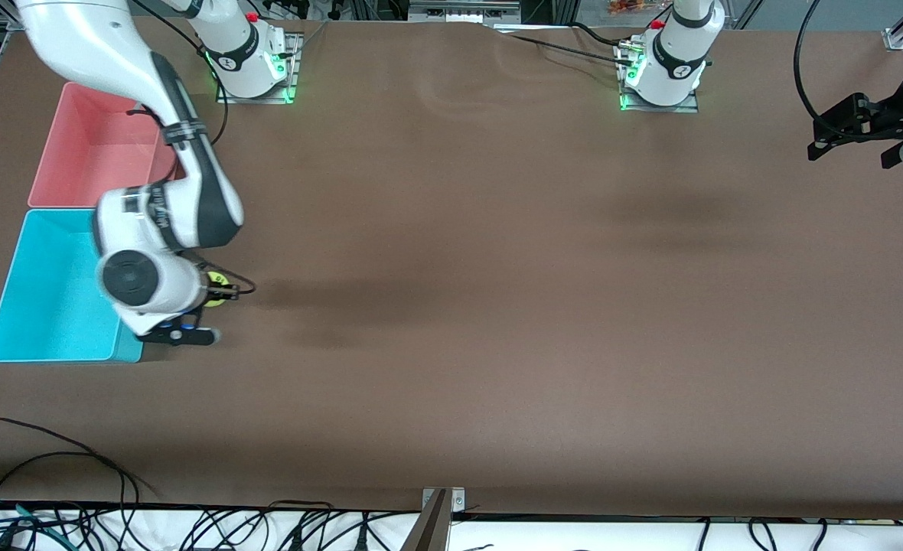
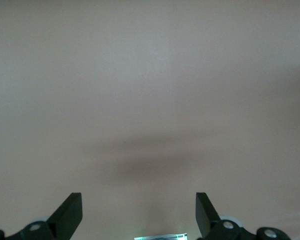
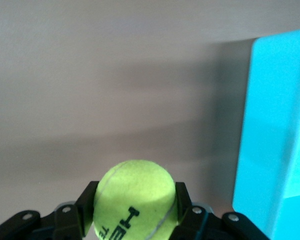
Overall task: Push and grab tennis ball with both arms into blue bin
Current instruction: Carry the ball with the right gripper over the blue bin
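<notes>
The robot's right gripper needs to release the tennis ball inside the blue bin (image 1: 122,239), near the bin's end beside the pink bin.
The yellow-green tennis ball (image 3: 136,197) with dark lettering sits squeezed between the two black fingers of my right gripper (image 3: 135,202), which is shut on it. From the front view only a sliver of the ball (image 1: 218,288) shows past the right arm's wrist, just beside the blue bin (image 1: 46,287), above the brown table. The bin's cyan wall (image 3: 272,135) stands close by in the right wrist view. My left gripper (image 1: 849,138) hangs open and empty over the table at the left arm's end; its fingers (image 2: 70,214) stand wide apart over bare table.
A pink bin (image 1: 92,149) stands against the blue bin, farther from the front camera. Both arm bases (image 1: 256,65) glow green along the table's back edge. Cables (image 1: 53,490) trail along the table's front edge.
</notes>
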Motion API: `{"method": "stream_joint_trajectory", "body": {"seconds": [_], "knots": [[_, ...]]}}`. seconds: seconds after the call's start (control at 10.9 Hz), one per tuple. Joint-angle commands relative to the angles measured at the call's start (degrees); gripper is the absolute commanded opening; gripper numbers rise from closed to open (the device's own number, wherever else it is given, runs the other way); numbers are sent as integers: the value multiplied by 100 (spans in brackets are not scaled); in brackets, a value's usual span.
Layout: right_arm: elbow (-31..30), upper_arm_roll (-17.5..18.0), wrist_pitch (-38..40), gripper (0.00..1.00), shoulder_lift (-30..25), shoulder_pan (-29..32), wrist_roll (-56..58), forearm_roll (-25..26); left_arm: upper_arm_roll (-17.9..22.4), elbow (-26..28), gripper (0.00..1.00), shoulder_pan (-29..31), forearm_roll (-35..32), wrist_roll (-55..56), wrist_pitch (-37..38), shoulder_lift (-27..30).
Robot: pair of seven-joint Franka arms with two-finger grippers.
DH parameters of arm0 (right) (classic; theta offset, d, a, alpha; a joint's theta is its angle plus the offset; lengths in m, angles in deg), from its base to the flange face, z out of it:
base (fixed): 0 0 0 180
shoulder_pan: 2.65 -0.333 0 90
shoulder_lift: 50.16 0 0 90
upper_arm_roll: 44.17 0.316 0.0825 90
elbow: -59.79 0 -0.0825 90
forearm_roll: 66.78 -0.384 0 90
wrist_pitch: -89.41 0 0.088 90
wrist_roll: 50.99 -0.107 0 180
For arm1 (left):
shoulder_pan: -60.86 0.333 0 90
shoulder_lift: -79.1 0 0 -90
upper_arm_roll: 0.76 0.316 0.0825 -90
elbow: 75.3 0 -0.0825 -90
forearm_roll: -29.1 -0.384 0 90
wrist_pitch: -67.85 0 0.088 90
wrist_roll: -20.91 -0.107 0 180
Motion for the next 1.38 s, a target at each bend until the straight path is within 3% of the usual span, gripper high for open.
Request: {"method": "stream_joint_trajectory", "body": {"seconds": [0.0,0.28,0.55,0.92,1.29], "knots": [[880,27,963,18,70,759,941,-659,15,-218,100,-63,44,21,151,-98],[908,-78,1291,18,-114,1409,1568,-625,6,-209,100,-11,35,12,151,-98],[269,-736,1240,16,-482,1517,2679,-660,-2,-218,100,-55,26,21,151,-98],[-1645,-1063,-479,14,-1203,1569,3132,-704,6,-209,100,-11,26,21,151,-116],[-2737,-1160,-1790,14,-1231,1823,3842,-704,6,-218,100,15,17,21,151,-125]]}}
